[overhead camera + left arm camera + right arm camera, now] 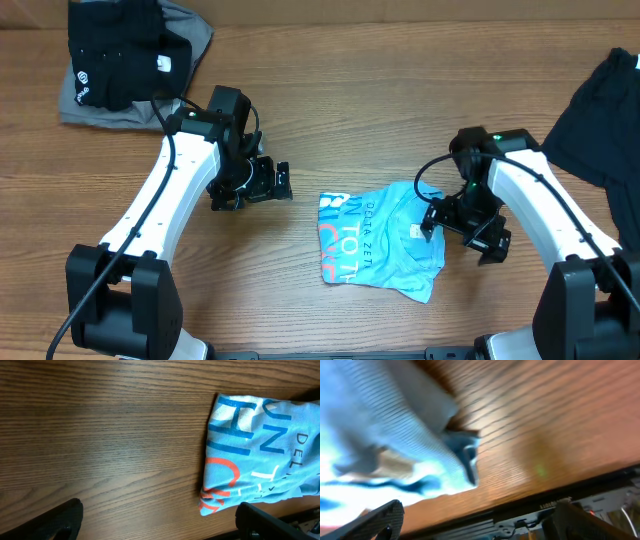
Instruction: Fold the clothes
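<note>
The light blue T-shirt's front corner sticks out and its end slants, so my right gripper needs to grab the T-shirt layer's edge (412, 283) near that corner and straighten it.
The light blue T-shirt (380, 240) lies folded into a small bundle on the wooden table, its white lettering and red-orange print facing up. My right gripper (465, 240) hovers just off its right edge, open and holding nothing. In the right wrist view the shirt (385, 425) fills the upper left, clear of the open gripper (475, 525). My left gripper (287, 183) is open to the left of the shirt, apart from it. The left wrist view has the shirt (260, 450) at the right, with bare wood between the spread fingers of the gripper (160, 525).
A black garment on a grey one (125, 55) lies at the back left corner. Another black garment (600, 110) sits at the right edge. The table's front edge (520, 502) runs close under my right gripper.
</note>
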Controlling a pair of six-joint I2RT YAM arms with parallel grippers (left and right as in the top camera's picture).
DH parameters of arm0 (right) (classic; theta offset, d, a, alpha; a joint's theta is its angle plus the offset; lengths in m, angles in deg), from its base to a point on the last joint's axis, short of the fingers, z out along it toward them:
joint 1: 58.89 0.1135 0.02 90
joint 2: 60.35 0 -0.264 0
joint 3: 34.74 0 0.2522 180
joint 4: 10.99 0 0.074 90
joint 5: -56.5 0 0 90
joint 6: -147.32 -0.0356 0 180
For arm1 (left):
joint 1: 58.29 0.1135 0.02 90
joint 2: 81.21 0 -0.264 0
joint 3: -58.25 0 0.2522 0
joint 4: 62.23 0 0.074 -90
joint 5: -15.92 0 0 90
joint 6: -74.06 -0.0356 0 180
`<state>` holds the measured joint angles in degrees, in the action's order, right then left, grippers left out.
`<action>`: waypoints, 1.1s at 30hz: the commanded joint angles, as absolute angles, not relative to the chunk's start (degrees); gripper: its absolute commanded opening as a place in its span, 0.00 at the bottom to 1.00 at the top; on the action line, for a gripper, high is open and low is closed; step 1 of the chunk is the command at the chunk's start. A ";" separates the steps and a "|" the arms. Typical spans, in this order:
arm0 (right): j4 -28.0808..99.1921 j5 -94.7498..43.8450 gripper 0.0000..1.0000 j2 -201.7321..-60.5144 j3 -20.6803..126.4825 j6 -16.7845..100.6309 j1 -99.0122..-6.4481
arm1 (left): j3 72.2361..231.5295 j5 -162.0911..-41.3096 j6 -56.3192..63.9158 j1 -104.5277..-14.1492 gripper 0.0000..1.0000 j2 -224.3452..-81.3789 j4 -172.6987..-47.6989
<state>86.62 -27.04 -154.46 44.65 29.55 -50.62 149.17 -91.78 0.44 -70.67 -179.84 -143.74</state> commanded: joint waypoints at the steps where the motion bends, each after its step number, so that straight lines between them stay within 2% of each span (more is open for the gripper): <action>1: 85.82 -17.88 1.00 -153.63 44.06 39.63 -50.71 | 148.98 -91.49 0.79 -71.11 1.00 -180.22 -143.80; 4: 82.86 -9.33 0.99 -153.63 40.96 46.49 -50.71 | 148.98 -91.47 0.79 -71.11 1.00 -180.22 -143.59; 7: 80.05 -6.84 0.97 -153.63 38.68 46.91 -50.71 | 148.98 -91.47 0.77 -71.11 1.00 -180.22 -143.61; 11: 79.63 -6.38 0.92 -153.63 37.50 46.86 -50.60 | 148.98 -91.47 0.79 -71.11 1.00 -180.22 -143.56; 13: 80.53 -6.40 0.85 -153.63 37.42 46.84 -50.60 | 148.98 -91.47 0.77 -71.11 1.00 -180.22 -143.45; 18: 80.57 -12.22 0.80 -151.94 37.61 42.56 -50.60 | 148.98 -91.47 0.79 -71.11 1.00 -180.22 -142.80; 21: 80.57 -16.61 0.81 -149.01 37.92 39.50 -50.60 | 148.98 -91.47 0.79 -71.11 1.00 -180.22 -142.56; 28: 78.06 -11.43 1.00 -144.14 37.87 45.09 -49.55 | 148.98 -91.49 0.81 -71.11 1.00 -180.22 -141.25; 33: 71.43 -8.76 1.00 -144.69 35.45 44.48 -44.06 | 148.98 -91.49 0.81 -71.11 1.00 -180.22 -141.22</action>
<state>72.96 -11.58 -144.64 37.13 43.98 -47.15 149.17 -91.78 0.44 -70.67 -179.84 -141.12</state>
